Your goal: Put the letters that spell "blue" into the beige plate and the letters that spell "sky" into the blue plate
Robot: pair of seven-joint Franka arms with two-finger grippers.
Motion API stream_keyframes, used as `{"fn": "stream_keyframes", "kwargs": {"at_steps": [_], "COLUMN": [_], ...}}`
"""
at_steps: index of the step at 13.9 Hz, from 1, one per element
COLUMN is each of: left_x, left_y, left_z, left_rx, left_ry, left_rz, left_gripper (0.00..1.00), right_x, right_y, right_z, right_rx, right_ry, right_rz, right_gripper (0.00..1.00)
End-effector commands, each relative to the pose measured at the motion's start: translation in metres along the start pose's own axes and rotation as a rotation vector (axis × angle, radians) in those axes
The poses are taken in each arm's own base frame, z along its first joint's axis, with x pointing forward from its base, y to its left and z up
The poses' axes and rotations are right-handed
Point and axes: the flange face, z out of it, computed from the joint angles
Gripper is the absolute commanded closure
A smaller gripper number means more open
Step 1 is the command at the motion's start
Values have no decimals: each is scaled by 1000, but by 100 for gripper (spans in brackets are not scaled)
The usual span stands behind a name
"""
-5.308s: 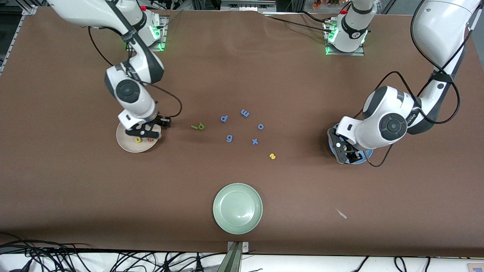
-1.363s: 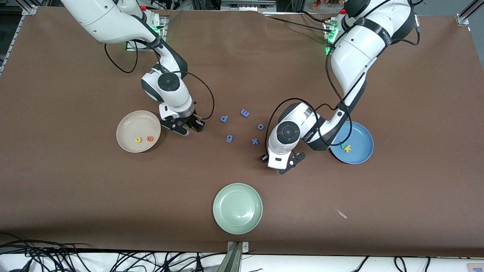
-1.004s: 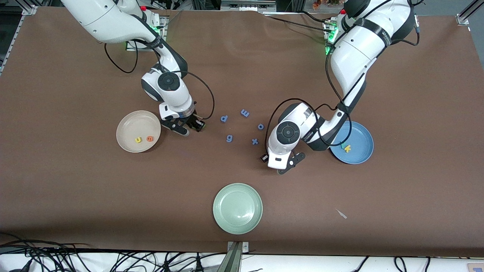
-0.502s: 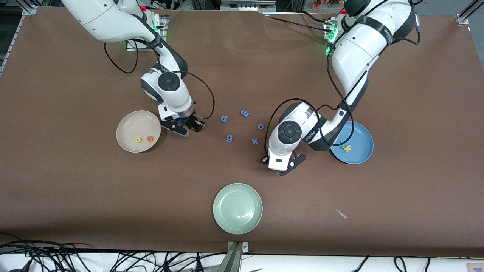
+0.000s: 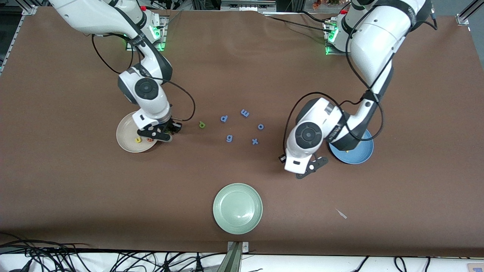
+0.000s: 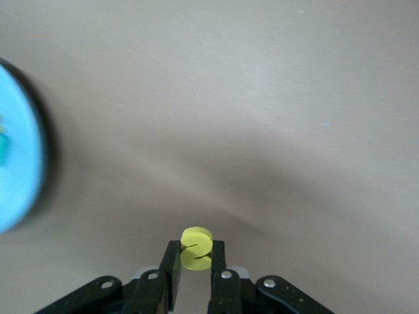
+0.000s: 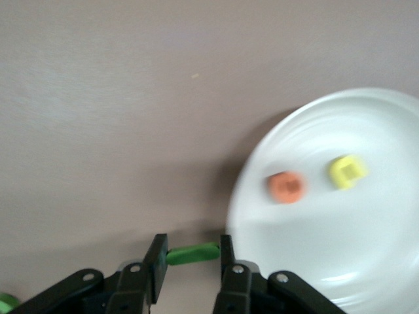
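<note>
My left gripper is to release the yellow s in the blue plate [image 5: 343, 139], next to the teal piece.
My right gripper [image 5: 160, 132] hangs over the rim of the beige plate [image 5: 126, 130], on the side toward the table's middle. It is shut on the thin light green l [image 7: 193, 254]. The yellow u [image 5: 138, 140] and orange e [image 5: 149, 140] lie in that plate. The dark green b [image 5: 202, 124] lies on the table beside it. My left gripper [image 5: 312, 168] is shut on the yellow s [image 6: 196, 248] and hangs over bare table beside the blue plate [image 5: 357, 155]. My left arm covers most of that plate. A teal piece [image 6: 3, 147] shows in it.
Several blue letters [image 5: 245, 112] lie scattered mid-table between the two plates. A pale green plate [image 5: 237, 208] sits nearer the front camera. A small white scrap [image 5: 341, 214] lies toward the left arm's end.
My right gripper has carried the l from beside the b to the beige plate's rim. My left gripper has moved with the s toward the blue plate.
</note>
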Motion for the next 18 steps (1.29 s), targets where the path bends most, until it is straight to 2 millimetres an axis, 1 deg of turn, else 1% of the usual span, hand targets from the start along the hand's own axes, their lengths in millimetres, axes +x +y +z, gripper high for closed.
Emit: {"fn": "stream_keyframes", "kwargs": {"at_steps": [1, 2, 3, 4, 5, 6, 7, 8, 9, 10, 11, 12, 13, 14, 15, 16, 17, 18], "left_x": [12, 22, 33, 35, 35, 39, 48, 60, 62, 61, 60, 56, 57, 55, 53, 53, 51, 44], "left_y": [-44, -68, -91, -110, -125, -143, -160, -178, -187, -192, -201, -210, -214, -214, -215, -217, -219, -215], "left_z": [-10, -6, -3, 0, 3, 9, 13, 19, 28, 37, 50, 68, 78, 82, 81, 70, 55, 29], "left_rx": [55, 72, 84, 102, 115, 124, 122, 116, 108, 97, 79, 63, 34, 30, 38, 54, 80, 93], "left_ry": [-37, -52, -68, -81, -92, -108, -121, -139, -150, -156, -160, -151, -132, -131, -137, -142, -155, -153], "left_rz": [124, 170, 218, 254, 284, 313, 348, 384, 423, 439, 440, 452, 458, 460, 464, 462, 459, 467], "left_gripper": [100, 100, 100, 100, 100, 100, 100, 100, 100, 100, 100, 100, 71, 23, 0, 0, 0, 0], "right_x": [10, 10, 8, 8, 8, 7, 5, 1, -6, -13, -18, -20, -25, -30, -37, -42, -46, -48], "right_y": [52, 59, 64, 64, 64, 62, 57, 38, 18, -1, -23, -41, -59, -71, -86, -98, -111, -121], "right_z": [-11, -8, -4, -2, -2, -2, -4, -10, -13, -12, -11, -10, -12, -12, -11, -6, -4, -1], "right_rx": [-50, -56, -56, -54, -46, -28, -3, 24, 35, 45, 66, 87, 105, 122, 138, 159, 185, 194], "right_ry": [-18, -26, -30, -31, -38, -54, -68, -71, -72, -81, -88, -99, -100, -94, -89, -89, -82, -71], "right_rz": [-161, -181, -183, -180, -161, -130, -97, -61, -1, 69, 112, 192, 296, 353, 360, 370, 377, 369], "right_gripper": [61, 61, 56, 26, 16, 11, 10, 11, 11, 10, 11, 11, 10, 10, 10, 10, 10, 11]}}
